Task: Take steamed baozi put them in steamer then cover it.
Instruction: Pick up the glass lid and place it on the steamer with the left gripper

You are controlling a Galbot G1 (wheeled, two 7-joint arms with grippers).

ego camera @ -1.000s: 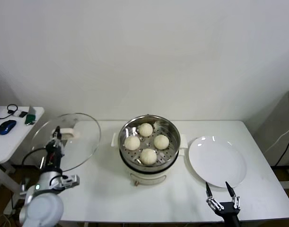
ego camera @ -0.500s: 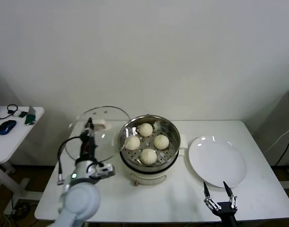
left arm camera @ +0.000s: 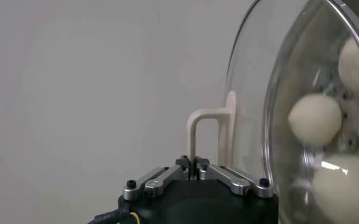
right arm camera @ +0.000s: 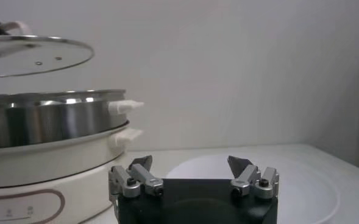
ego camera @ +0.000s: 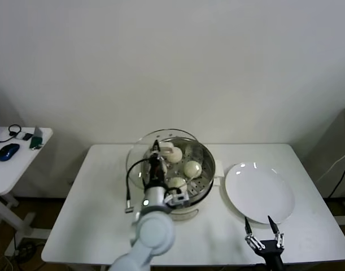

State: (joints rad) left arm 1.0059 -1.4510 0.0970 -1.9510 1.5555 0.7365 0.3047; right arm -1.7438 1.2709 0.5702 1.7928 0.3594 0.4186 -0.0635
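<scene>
The left gripper I control will release the glass cover on the rim of the steamer [ego camera: 178,167], centred over the four baozi.
The steamer [ego camera: 205,161] stands mid-table on its white pot base. Three baozi show in it: one at the back [ego camera: 174,153], one on the right [ego camera: 192,168], one at the front [ego camera: 178,183]; the fourth is hidden behind my left arm. My left gripper [ego camera: 156,151] is shut on the white handle [left arm camera: 208,125] of the glass cover [ego camera: 139,161], holding it just above the steamer, offset to its left side. Baozi [left arm camera: 314,119] show through the glass [left arm camera: 270,91]. My right gripper [ego camera: 262,228] is open and empty near the table's front right edge.
A flat white plate [ego camera: 260,195] lies right of the steamer, just beyond my right gripper. A side table with a blue mouse [ego camera: 8,151] stands at the far left. The right wrist view shows the steamer wall [right arm camera: 51,122] with the cover [right arm camera: 33,55] above it.
My left arm has carried the cover from the table's left side rightward to above the steamer. The right arm has stayed in place.
</scene>
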